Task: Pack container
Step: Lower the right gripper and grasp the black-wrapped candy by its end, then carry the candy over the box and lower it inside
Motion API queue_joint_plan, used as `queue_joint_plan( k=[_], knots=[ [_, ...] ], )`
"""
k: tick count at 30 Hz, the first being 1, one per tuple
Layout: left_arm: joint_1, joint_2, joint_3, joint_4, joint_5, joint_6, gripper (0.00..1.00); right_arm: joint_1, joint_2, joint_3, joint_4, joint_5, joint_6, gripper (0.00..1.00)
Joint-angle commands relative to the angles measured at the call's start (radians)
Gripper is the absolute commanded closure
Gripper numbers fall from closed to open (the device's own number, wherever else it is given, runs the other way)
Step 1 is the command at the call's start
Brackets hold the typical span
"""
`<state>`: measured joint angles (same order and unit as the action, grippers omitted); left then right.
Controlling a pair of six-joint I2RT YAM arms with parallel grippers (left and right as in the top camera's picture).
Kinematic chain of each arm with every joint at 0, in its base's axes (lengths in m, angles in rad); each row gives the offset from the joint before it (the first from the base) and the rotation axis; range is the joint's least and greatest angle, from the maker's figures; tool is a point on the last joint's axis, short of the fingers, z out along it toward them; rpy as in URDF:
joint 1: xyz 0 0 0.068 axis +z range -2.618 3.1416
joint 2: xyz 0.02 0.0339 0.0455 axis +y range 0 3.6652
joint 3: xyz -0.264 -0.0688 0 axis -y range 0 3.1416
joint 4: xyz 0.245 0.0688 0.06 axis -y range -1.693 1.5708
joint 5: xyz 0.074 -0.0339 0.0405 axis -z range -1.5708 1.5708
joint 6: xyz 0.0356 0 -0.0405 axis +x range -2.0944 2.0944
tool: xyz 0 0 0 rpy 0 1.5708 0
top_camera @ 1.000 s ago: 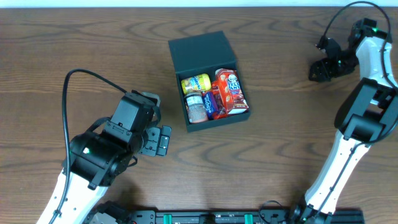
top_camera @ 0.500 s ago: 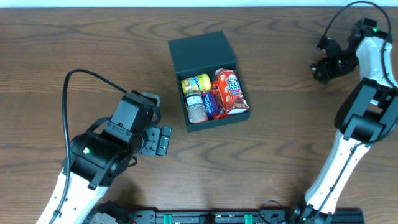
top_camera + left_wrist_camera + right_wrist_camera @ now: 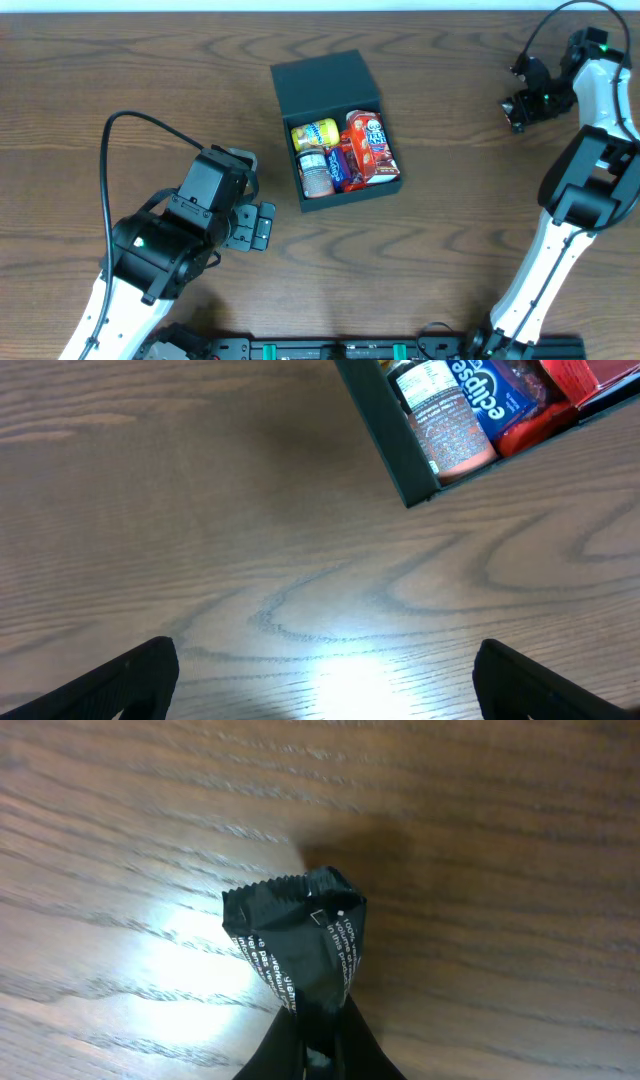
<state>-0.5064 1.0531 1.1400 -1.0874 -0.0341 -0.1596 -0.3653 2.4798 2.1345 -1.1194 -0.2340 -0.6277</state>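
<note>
The black snack packet is to go between the yellow can and the big red packet (image 3: 348, 154). Next, I set it down there with my right gripper.
The container (image 3: 322, 80) is a dark teal-grey box mid-table, its flat lid lying open behind it. Inside lie a yellow can (image 3: 314, 133), a speckled can (image 3: 316, 173), a blue pack (image 3: 338, 166) and red packets (image 3: 370, 147). My right gripper (image 3: 518, 106) is far from the box at the table's back right, shut on a black snack packet (image 3: 300, 940); the packet sticks out ahead of the closed fingers (image 3: 350, 1040) just over the wood. My left gripper (image 3: 262, 226) stands open over bare wood, front left of the box, whose near corner (image 3: 400, 465) shows in the left wrist view.
The brown wooden table (image 3: 450, 240) stretches all round the box. The right arm's white links (image 3: 590, 160) rise along the right edge. The left arm's black body (image 3: 170, 245) and cable (image 3: 120, 130) fill the front left corner.
My right gripper's jaws have shut on the black packet and drawn slightly back toward the far right. The left arm and the box have not moved.
</note>
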Motion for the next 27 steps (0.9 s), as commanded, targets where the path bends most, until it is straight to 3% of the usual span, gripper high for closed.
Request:
queue_joint_plan(
  k=[1,7,14,20,27],
  knots=[
    [0.003,0.002,-0.006,0.0,-0.021,0.006,0.05,-0.007,-0.057,0.013,0.002,-0.063,0.029,0.99],
    [0.003,0.002,-0.006,0.0,-0.021,0.006,0.05,-0.003,-0.192,0.013,0.002,-0.167,0.11,0.99],
    [0.003,0.002,-0.006,0.012,-0.017,0.006,0.05,0.058,-0.454,0.013,-0.079,-0.167,0.352,0.99],
    [0.003,0.002,-0.006,0.014,0.001,0.003,0.05,0.221,-0.585,0.013,-0.206,-0.225,0.422,0.99],
    [0.003,-0.014,-0.006,-0.001,0.005,0.003,0.05,0.425,-0.602,0.0,-0.29,-0.301,0.472,0.98]
  ],
)
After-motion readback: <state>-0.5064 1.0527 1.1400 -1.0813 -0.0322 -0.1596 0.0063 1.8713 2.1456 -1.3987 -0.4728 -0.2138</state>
